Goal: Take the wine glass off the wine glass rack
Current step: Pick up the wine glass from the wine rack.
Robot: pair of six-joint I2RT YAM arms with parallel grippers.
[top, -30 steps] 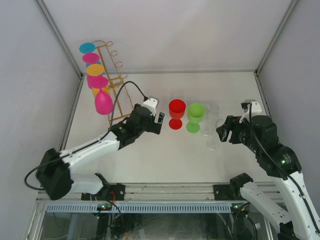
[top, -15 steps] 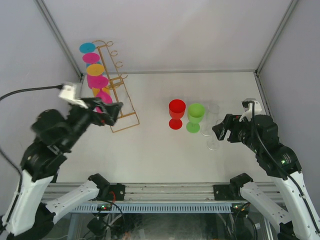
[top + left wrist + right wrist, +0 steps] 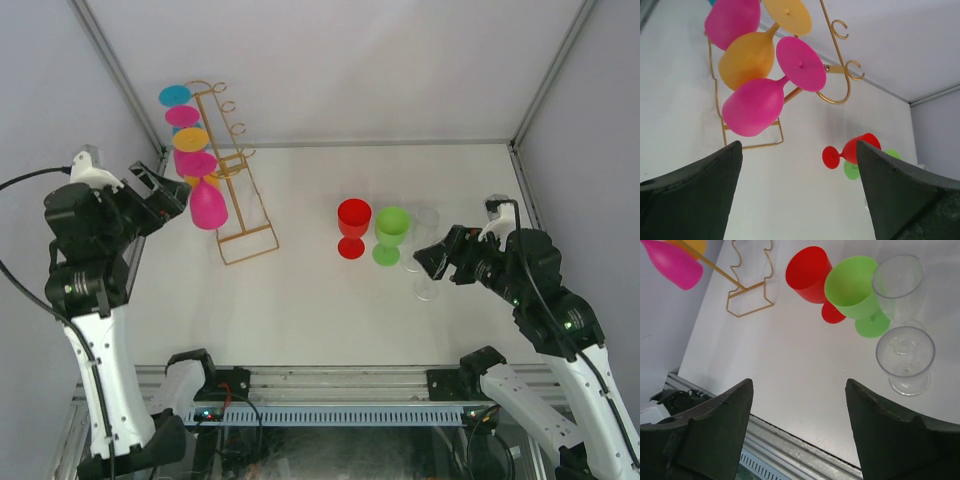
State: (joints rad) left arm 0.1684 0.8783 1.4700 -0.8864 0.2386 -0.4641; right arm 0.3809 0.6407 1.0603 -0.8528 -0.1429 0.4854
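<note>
The robot's left gripper needs to close on the round base (image 3: pixel 192 164) (image 3: pixel 804 75) of the lowest magenta wine glass, which hangs in front of the orange glass.
The gold wire wine glass rack (image 3: pixel 236 172) stands at the table's far left. Several coloured wine glasses hang upside down on its left side. The lowest is a magenta wine glass (image 3: pixel 207 206), whose bowl (image 3: pixel 752 107) shows just ahead of my left gripper in the left wrist view. My left gripper (image 3: pixel 166 192) is raised beside that glass, open, with nothing between its fingers (image 3: pixel 799 145). An orange glass (image 3: pixel 747 57) hangs behind the magenta one. My right gripper (image 3: pixel 431 258) hovers open and empty (image 3: pixel 799 381) near the standing glasses.
A red glass (image 3: pixel 353 226), a green glass (image 3: pixel 391 233) and two clear glasses (image 3: pixel 426 225) (image 3: pixel 905 357) stand upright mid-table. White walls close in on the left, right and back. The metal front rail (image 3: pixel 805 455) lies below my right gripper.
My left arm swung from mid-table up and to the far left, now beside the rack's hanging glasses. My right gripper widened a little and edged left.
</note>
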